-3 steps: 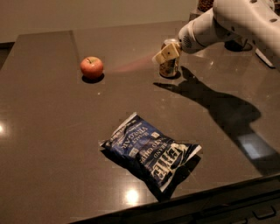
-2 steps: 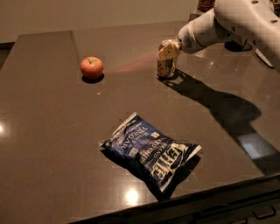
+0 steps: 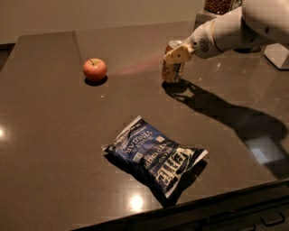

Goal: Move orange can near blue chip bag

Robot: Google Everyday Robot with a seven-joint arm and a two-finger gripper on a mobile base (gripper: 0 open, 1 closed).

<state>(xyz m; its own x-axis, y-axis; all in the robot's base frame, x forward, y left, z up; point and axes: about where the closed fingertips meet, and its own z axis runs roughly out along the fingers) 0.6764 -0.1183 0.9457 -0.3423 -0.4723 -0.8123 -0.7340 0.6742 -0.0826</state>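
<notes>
My gripper will let go of the orange can on the table [image 3: 165,125] just behind the far edge of the blue chip bag.
The orange can [image 3: 171,67] stands upright on the dark table [image 3: 54,135], just right of centre. My gripper [image 3: 179,53] reaches in from the right on a white arm [image 3: 235,29] and is shut on the can's upper part, with a tan finger [image 3: 177,54] across its front. The can's silver top shows just above the finger. The blue chip bag [image 3: 156,158] lies flat near the table's front edge, well in front of the can and slightly to its left.
A red apple [image 3: 95,69] sits at the far left, level with the can. A white object [image 3: 277,54] and a jar of dark contents [image 3: 221,6] stand at the back right. The table's front edge [image 3: 203,205] runs just below the bag.
The can already stood upright a second ago; it now stands in about the same place, with the gripper still at its top.
</notes>
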